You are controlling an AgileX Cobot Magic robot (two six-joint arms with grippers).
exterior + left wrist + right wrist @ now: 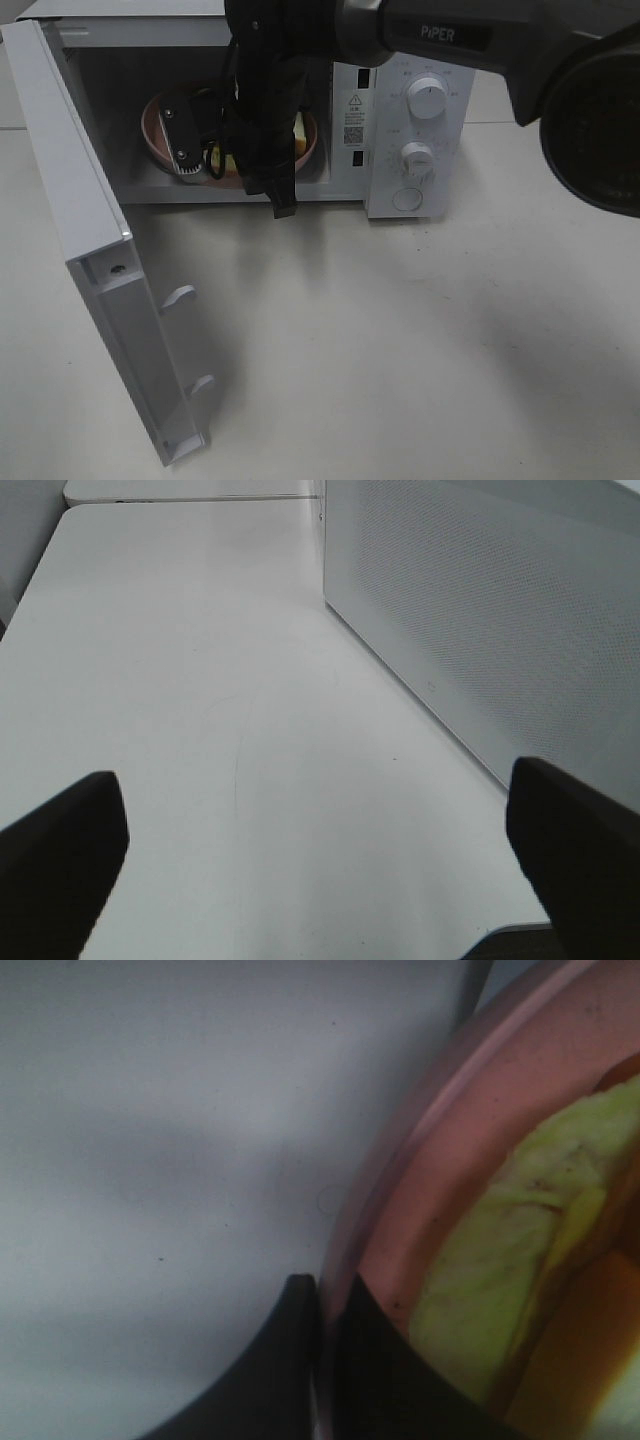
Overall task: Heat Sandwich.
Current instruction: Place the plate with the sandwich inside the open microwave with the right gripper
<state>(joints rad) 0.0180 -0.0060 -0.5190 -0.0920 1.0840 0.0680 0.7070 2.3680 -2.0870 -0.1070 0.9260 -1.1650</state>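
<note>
Next, I release the pink plate from my right gripper on the white microwave's bottom [247, 146], a bit nearer the knob panel.
The white microwave [400, 60] stands with its door [90, 260] swung wide open. Inside it lies the round pink plate [155, 125] carrying the sandwich [301, 135], mostly hidden there by my right arm. In the right wrist view the sandwich [500, 1280] shows as a pale yellow-green slice with an orange part on the plate [440, 1170]. My right gripper [325, 1300] is shut, pinching the plate's rim; in the high view it [188, 170] sits inside the cavity. My left gripper [320, 880] is open and holds nothing, above the bare table [200, 680].
The open door juts out toward the front left, with two latch hooks [180, 296] on its inner face. Two knobs [428, 100] and a round button [407, 198] are on the microwave's right panel. A perforated white panel [480, 610] stands beside the left gripper.
</note>
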